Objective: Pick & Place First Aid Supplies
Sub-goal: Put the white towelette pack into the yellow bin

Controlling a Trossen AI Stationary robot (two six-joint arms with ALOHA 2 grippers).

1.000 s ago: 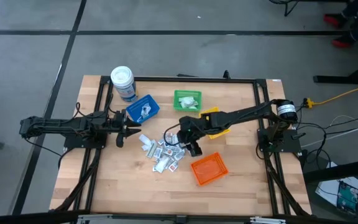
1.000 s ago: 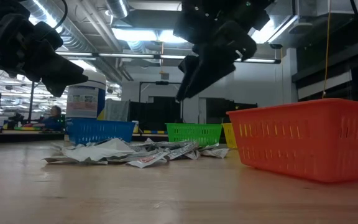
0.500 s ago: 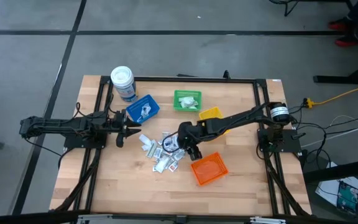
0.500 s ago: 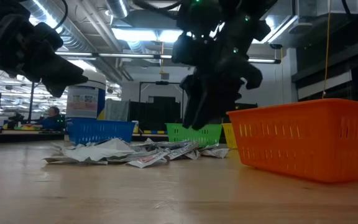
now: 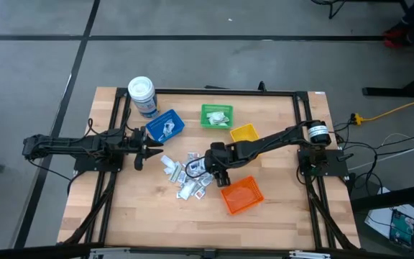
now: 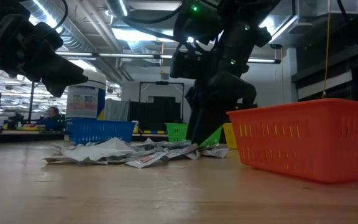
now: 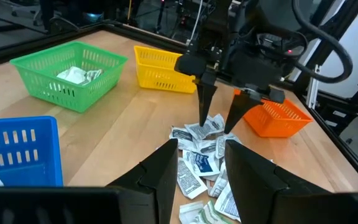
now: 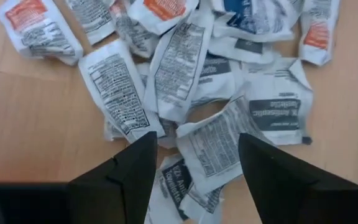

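Observation:
The printed packet lies flat and reaches under one finger of the robot's right gripper, so the robot should shift that gripper and pinch the packet's edge (image 8: pixel 186 153).
The first aid supplies (image 5: pixel 187 177) are several small white and grey packets lying in a loose heap mid-table, also seen in the right wrist view (image 8: pixel 191 93) and the low view (image 6: pixel 135 152). My right gripper (image 5: pixel 208 171) is open and slants down over the heap's right end. Its fingertips stand just above the packets in the left wrist view (image 7: pixel 216 127) and straddle a printed packet (image 8: pixel 213 146). My left gripper (image 5: pixel 153 151) waits open at the heap's left, level and clear of the table, with nothing between its fingers (image 7: pixel 199 149).
A blue bin (image 5: pixel 165 126) and a green bin (image 5: pixel 216 116) at the far side each hold some white packets. A yellow bin (image 5: pixel 244 133) and an orange bin (image 5: pixel 241 194) flank my right arm. A white-lidded jar (image 5: pixel 142 95) stands at the far left corner.
My right gripper has come down toward the heap of packets, tipping steeper and rolling a little, and has stayed open. The packets lie as before.

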